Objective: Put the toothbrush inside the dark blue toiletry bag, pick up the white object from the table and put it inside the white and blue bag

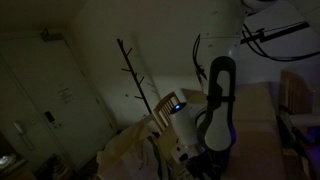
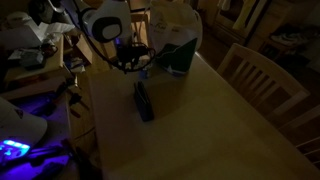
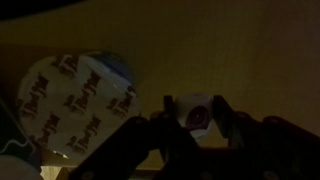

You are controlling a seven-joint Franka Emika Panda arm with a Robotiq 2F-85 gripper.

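Observation:
Next, the gripper releases the white object inside the opening of the bag [image 1: 133, 143] beside the slatted wooden chair.
The room is very dark. In the wrist view my gripper [image 3: 192, 125] is shut on a small white object [image 3: 192, 110] with a round dark face, held between the fingers above the tabletop. The white and blue tub [image 3: 70, 105] lies to its left, patterned side up. In an exterior view the gripper [image 2: 130, 66] hangs near the table's far end, beside the white and blue tub [image 2: 175, 38]. The dark blue toiletry bag [image 2: 143, 101] lies on the table nearer the camera. The toothbrush is not visible.
The wooden table [image 2: 200, 120] has a chair [image 2: 255, 70] at one side and a cluttered bench [image 2: 30, 50] at the other. A purple light [image 2: 15, 150] glows low down. A coat stand [image 1: 130, 70] and the arm [image 1: 217, 100] show in an exterior view.

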